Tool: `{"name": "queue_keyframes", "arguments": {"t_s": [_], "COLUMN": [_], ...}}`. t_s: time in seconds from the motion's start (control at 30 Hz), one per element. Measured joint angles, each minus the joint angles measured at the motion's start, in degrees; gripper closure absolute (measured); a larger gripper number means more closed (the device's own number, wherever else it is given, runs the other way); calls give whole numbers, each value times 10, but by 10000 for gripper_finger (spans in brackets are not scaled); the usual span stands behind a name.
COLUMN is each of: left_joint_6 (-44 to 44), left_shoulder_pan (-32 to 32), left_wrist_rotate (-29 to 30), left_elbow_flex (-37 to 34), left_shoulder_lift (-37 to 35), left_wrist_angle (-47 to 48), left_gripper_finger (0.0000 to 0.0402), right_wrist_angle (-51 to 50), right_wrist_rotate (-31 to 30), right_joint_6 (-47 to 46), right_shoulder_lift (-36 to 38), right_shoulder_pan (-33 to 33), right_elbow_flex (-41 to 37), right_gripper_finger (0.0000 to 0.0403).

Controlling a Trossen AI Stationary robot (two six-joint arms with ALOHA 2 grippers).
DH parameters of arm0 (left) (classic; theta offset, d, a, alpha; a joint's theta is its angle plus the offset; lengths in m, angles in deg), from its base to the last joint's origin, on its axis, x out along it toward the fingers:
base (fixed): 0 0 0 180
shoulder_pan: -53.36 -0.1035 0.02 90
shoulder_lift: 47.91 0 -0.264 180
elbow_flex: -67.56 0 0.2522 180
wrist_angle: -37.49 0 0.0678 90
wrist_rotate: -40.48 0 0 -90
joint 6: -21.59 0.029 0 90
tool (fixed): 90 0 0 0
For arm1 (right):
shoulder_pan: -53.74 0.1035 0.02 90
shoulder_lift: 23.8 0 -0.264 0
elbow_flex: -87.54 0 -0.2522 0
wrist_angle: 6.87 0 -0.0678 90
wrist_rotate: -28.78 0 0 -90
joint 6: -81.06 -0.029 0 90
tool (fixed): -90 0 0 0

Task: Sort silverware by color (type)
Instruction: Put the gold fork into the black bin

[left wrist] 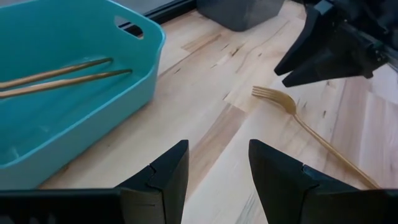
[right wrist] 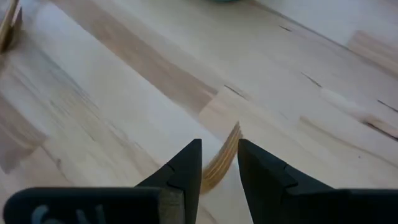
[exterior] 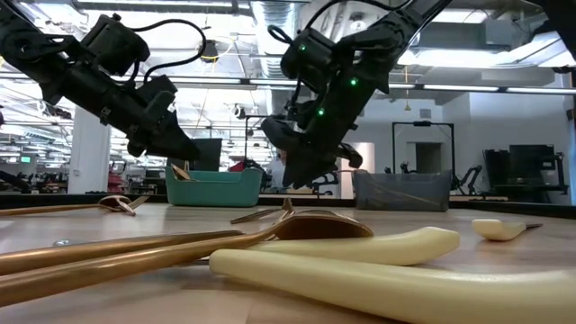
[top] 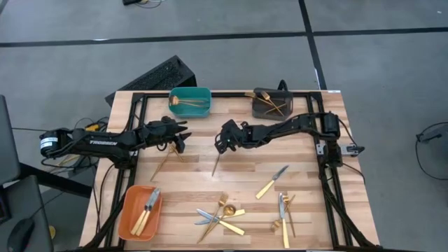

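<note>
My right gripper's fingers are still above the gold fork, so next I need to lower them to the table and take the fork (left wrist: pixel 304 125).
A gold fork (left wrist: pixel 311 127) lies flat on the wooden table (top: pixel 308 168) near its middle. My right gripper (right wrist: pixel 219 152) hangs open just above the fork's tine end (right wrist: pixel 225 155). Its fingers stand on either side of the tines without touching them. My left gripper (left wrist: pixel 217 155) is open and holds nothing. It hovers left of the fork, beside the teal bin (left wrist: pixel 74 93), which holds two gold pieces. Another gold piece (top: pixel 165 161) lies on the table below my left gripper (top: pixel 180 136).
A dark grey bin (top: pixel 271 103) with gold pieces stands at the far right. An orange bin (top: pixel 140 212) with knives sits at the near left. Several loose pieces (top: pixel 220 217) and knives (top: pixel 271 182) lie along the near side. Black frame rails (top: pixel 329 182) line the table's sides.
</note>
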Motion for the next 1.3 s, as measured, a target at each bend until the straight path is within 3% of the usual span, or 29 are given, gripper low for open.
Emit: {"name": "queue_keyframes", "arguments": {"t_s": [0.47, 0.77, 0.9, 1.3], "left_joint_6": [5, 17, 17, 17], "left_shoulder_pan": [0, 0, 0, 0], "left_wrist_rotate": [8, 16, 21, 46], "left_elbow_flex": [0, 0, 0, 0], "left_shoulder_lift": [0, 0, 0, 0], "left_wrist_angle": [13, 15, 30, 47], "left_gripper_finger": [248, 248, 248, 248], "right_wrist_angle": [20, -44, -44, -173], "right_wrist_rotate": [29, 48, 49, 50], "right_joint_6": [13, 44, 86, 133], "right_shoulder_lift": [-44, -20, -17, 76], "right_shoulder_pan": [-4, -20, -18, 2], "right_elbow_flex": [2, 0, 1, 3], "right_gripper_finger": [276, 350, 365, 306]}}
